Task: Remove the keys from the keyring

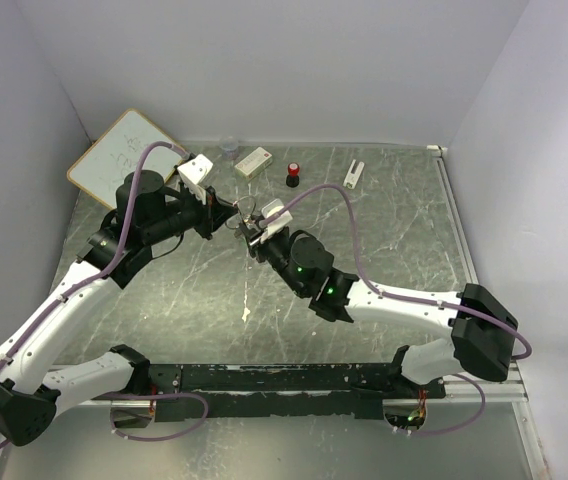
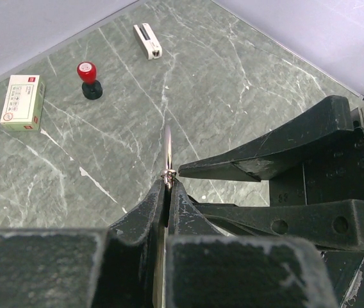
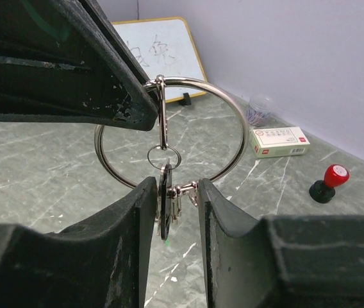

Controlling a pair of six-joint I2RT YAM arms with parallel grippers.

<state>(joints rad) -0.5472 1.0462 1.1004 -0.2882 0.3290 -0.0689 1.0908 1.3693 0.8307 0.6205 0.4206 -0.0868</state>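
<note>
My left gripper is shut close beside the keyring's clasp, so my right gripper needs to hold the keys while my left gripper takes the keyring farther from its clasp (image 3: 99, 145).
The keyring (image 3: 234, 102) is a large silver loop with a small loop (image 3: 163, 157) hanging inside it. It is held above the table between both arms (image 1: 245, 212). My left gripper (image 2: 168, 183) is shut on the ring's rim, which shows edge-on (image 2: 167, 144) in the left wrist view. The keys (image 3: 166, 204), one black-headed with a speck of green below it, hang bunched between my right gripper's (image 3: 174, 186) jaws. These jaws are closed narrowly on the bunch, and a silver clasp (image 3: 187, 188) touches one finger.
A red-and-black stamp (image 1: 292, 176), a white box (image 1: 253, 161), a small white block (image 1: 354, 173) and a clear cup (image 1: 229, 148) stand at the back of the marbled table. A whiteboard (image 1: 124, 155) leans at the back left. Walls enclose three sides.
</note>
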